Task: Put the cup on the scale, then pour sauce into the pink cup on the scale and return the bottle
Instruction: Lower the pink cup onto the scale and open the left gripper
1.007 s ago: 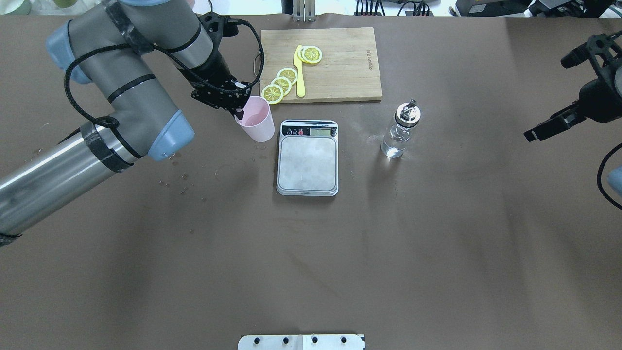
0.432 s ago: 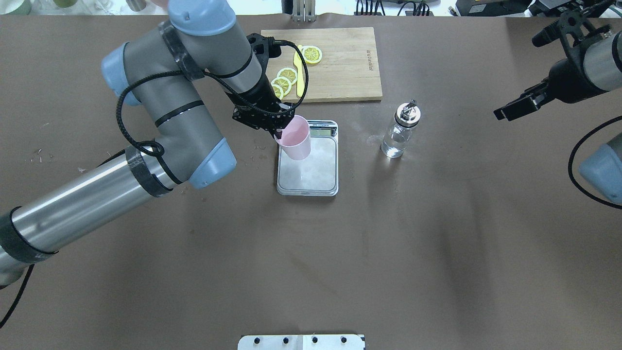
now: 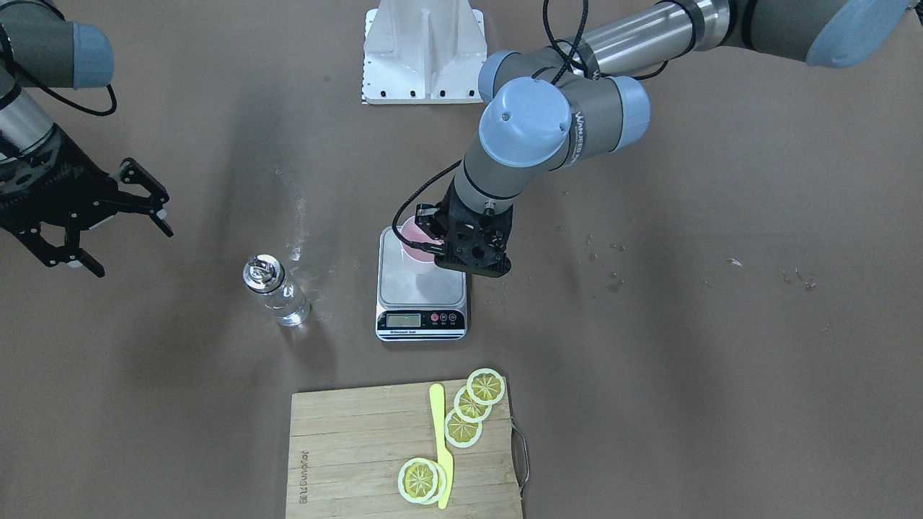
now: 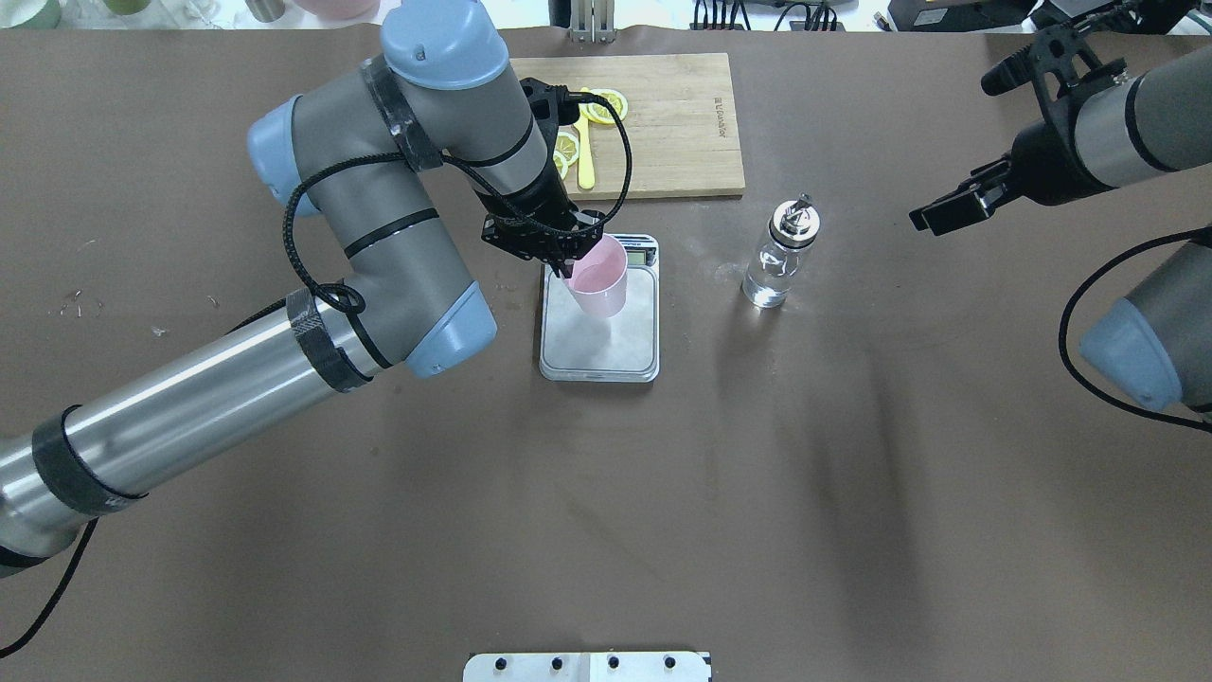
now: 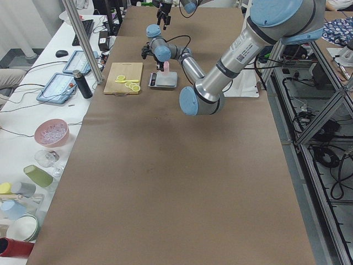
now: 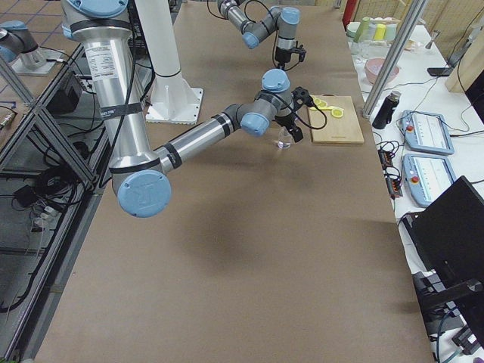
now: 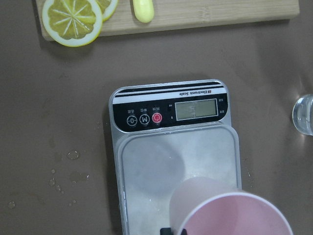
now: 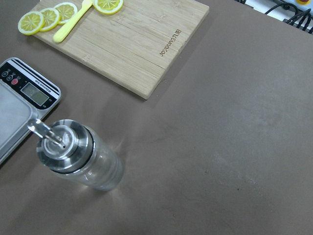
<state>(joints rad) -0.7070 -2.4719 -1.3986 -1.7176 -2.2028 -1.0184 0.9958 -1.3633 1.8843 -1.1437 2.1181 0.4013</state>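
Observation:
I need to set the pale pink cup free from my left gripper once it is on the middle of the scale's steel platform (image 3: 422,280) (image 7: 183,175).
My left gripper (image 4: 570,269) is shut on the rim of the pale pink cup (image 4: 599,278). It holds the cup upright, a little above the scale's steel platform (image 4: 598,341). In the left wrist view the cup (image 7: 230,214) hangs over the platform's near right part (image 7: 156,166). The front-facing view shows the cup (image 3: 413,236) over the scale (image 3: 422,290). The clear glass bottle (image 4: 780,256) with a metal spout stands on the table right of the scale. It also shows in the right wrist view (image 8: 80,159). My right gripper (image 3: 130,249) is open and empty, raised and apart from the bottle (image 3: 276,291).
A wooden cutting board (image 4: 663,133) with lemon slices (image 3: 472,404) and a yellow knife (image 3: 440,447) lies just beyond the scale. Small drops and crumbs dot the brown table (image 4: 606,511) left of the scale. A white mount plate (image 4: 587,666) sits at the near edge.
My left arm has carried the pink cup to the right, from beside the scale to over its platform. My right arm has moved leftward, closer to the bottle.

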